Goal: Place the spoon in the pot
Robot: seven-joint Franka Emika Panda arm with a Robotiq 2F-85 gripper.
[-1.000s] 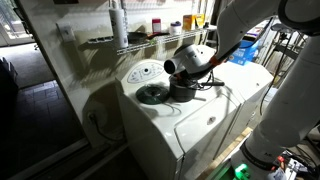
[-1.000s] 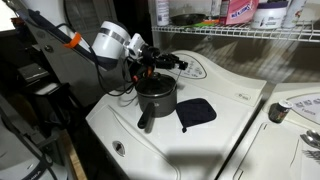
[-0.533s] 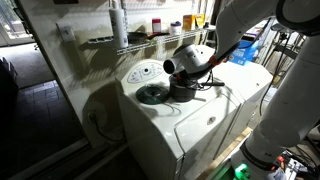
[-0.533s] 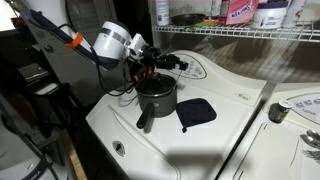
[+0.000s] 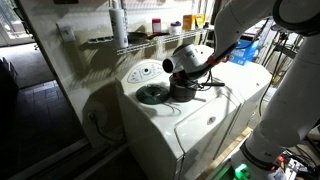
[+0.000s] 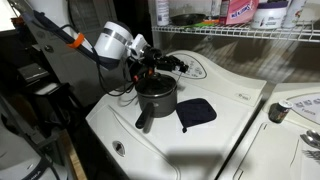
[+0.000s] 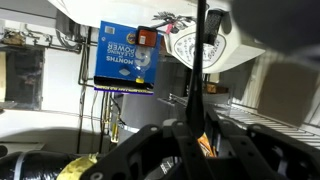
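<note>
The dark pot (image 5: 184, 86) is beside the round disc on the white machine. Next, my gripper lets go of the spoon inside it.
The pot (image 6: 156, 99) is a small dark saucepan on top of the white washing machine (image 6: 230, 130), with its long handle pointing toward the front edge. It also shows in an exterior view (image 5: 184, 93), partly hidden under the arm. My gripper (image 6: 152, 70) hangs right above the pot's opening in both exterior views (image 5: 190, 78). In the wrist view the jaws (image 7: 197, 128) are shut on the spoon (image 7: 200, 70), whose thin dark handle stands up between the fingers. The spoon's bowl is hidden.
A flat dark pad (image 6: 197, 112) lies on the machine lid beside the pot. A dark green round disc (image 5: 152, 94) lies on the lid too. A wire shelf (image 6: 250, 32) with bottles hangs behind. A second white machine (image 6: 300, 110) stands alongside.
</note>
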